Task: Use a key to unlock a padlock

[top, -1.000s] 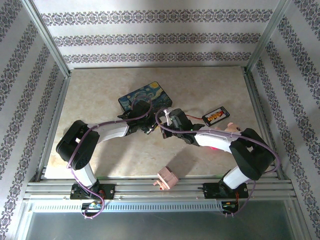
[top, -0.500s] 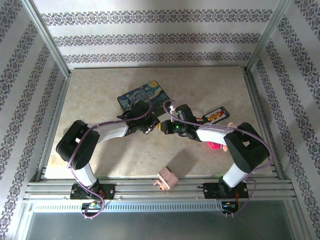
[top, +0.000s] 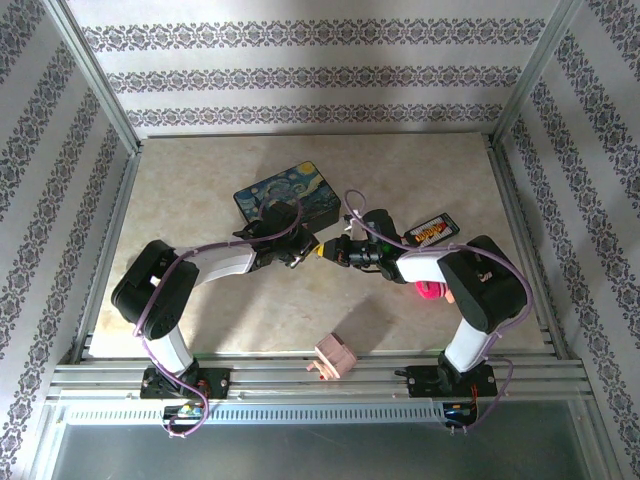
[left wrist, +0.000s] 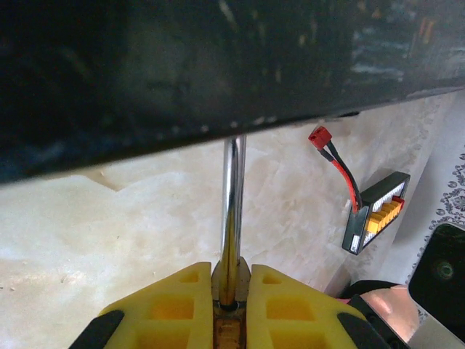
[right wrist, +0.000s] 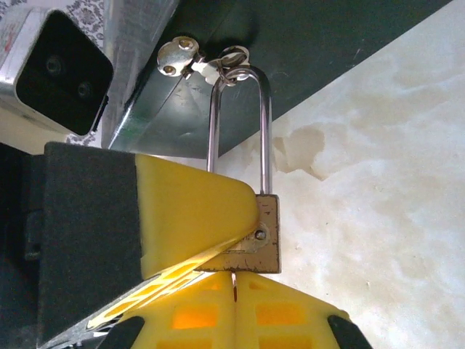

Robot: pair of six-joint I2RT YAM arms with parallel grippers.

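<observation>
The key stands crosswise under the padlock with my right gripper's wrist swung round, so next I open, swing the wrist back and retake the key's head (right wrist: pixel 235 291) before turning.
The brass padlock (right wrist: pixel 256 233) hangs by its silver shackle (left wrist: pixel 232 196) from the small metal clasp (right wrist: pixel 178 57) of the dark painted box (top: pixel 290 195). My left gripper (left wrist: pixel 231 280) is shut on the padlock's body, and its yellow finger (right wrist: pixel 189 211) shows against the lock in the right wrist view. My right gripper (right wrist: pixel 234 280) is shut directly below the padlock's underside. A thin sliver of the key (right wrist: pixel 234 289) shows between its fingertips, reaching up to the lock. In the top view the two grippers (top: pixel 303 252) (top: pixel 328 251) meet tip to tip in front of the box.
A black and orange battery pack (top: pixel 432 232) with a red wire and plug (left wrist: pixel 320 136) lies to the right of the box. A pink object (top: pixel 430 290) sits beside the right arm. A small pink object (top: pixel 336 357) rests at the table's near edge.
My right gripper has stayed by the left gripper at the padlock and has only turned. The box has shifted slightly up and left.
</observation>
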